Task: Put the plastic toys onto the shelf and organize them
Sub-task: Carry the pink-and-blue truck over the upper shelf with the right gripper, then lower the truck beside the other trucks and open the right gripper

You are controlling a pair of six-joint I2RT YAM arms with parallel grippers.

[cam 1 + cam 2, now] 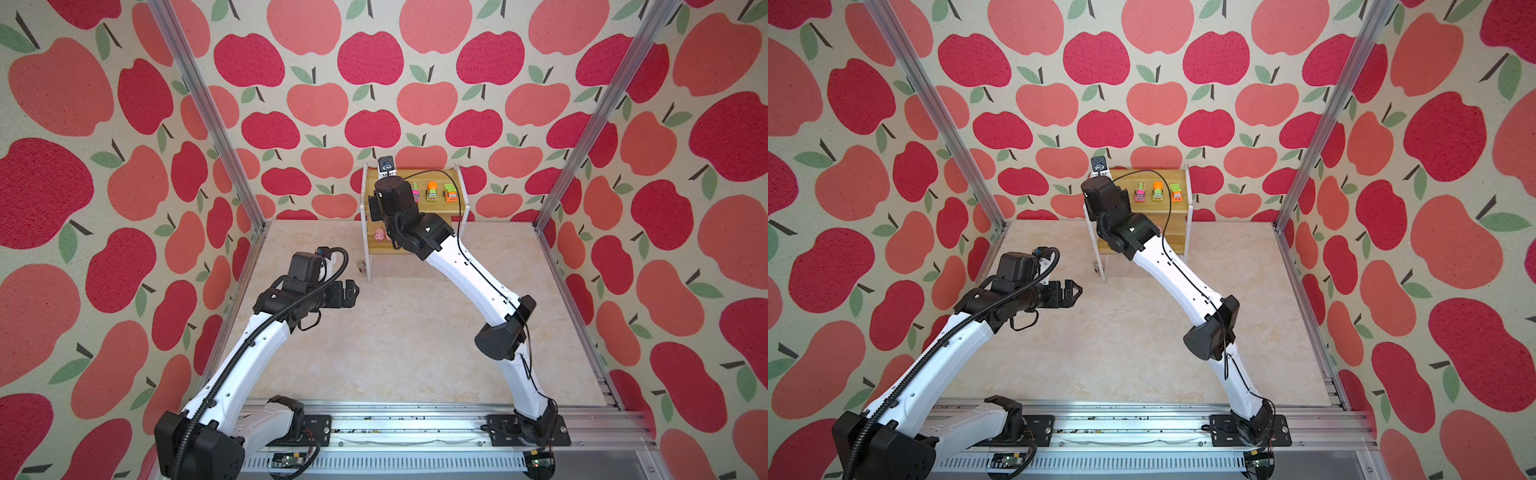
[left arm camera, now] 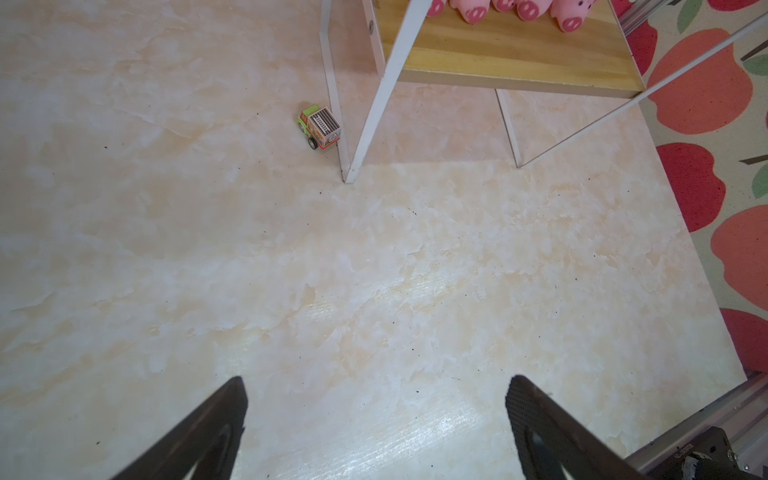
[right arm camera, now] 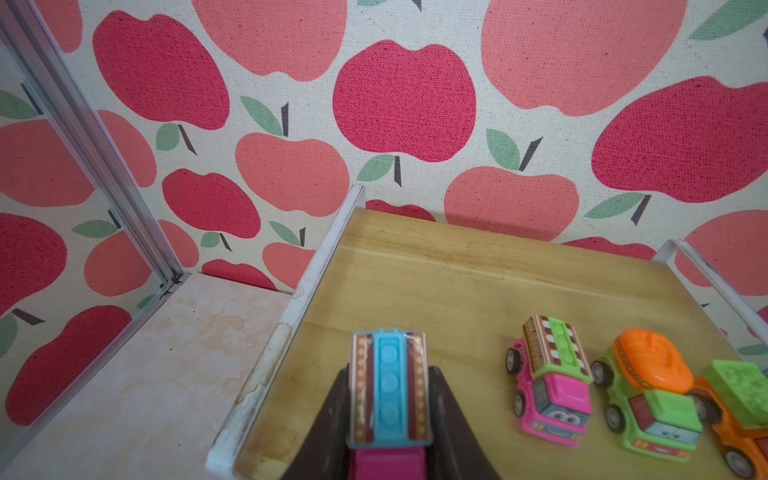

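Note:
The green truck is beside the shelf's leg. My left gripper goes to it next and closes on the truck's sides (image 1: 361,266) (image 2: 320,127).
The shelf (image 1: 428,176) (image 1: 1142,174) stands at the back of the table. On its top board (image 3: 457,270) three toy trucks stand in a row: a pink one (image 3: 550,382), a green one with an orange drum (image 3: 648,395) and an orange one with a green load (image 3: 735,403). My right gripper (image 3: 389,370) is shut on a pink truck with a blue top (image 3: 388,386), low over the board's left end. Several pink pigs (image 2: 569,14) (image 1: 379,236) stand on the lower board. A green truck (image 2: 319,126) (image 1: 360,266) rests on the table against a shelf leg. My left gripper (image 2: 376,380) (image 1: 353,291) hangs open and empty, in front of that truck.
Aluminium frame posts (image 1: 232,158) (image 1: 582,158) and apple-patterned walls close in the marble-look table (image 1: 395,340). The shelf's white legs (image 2: 365,124) stand right by the loose green truck. A metal rail (image 1: 415,424) with both arm bases runs along the front edge.

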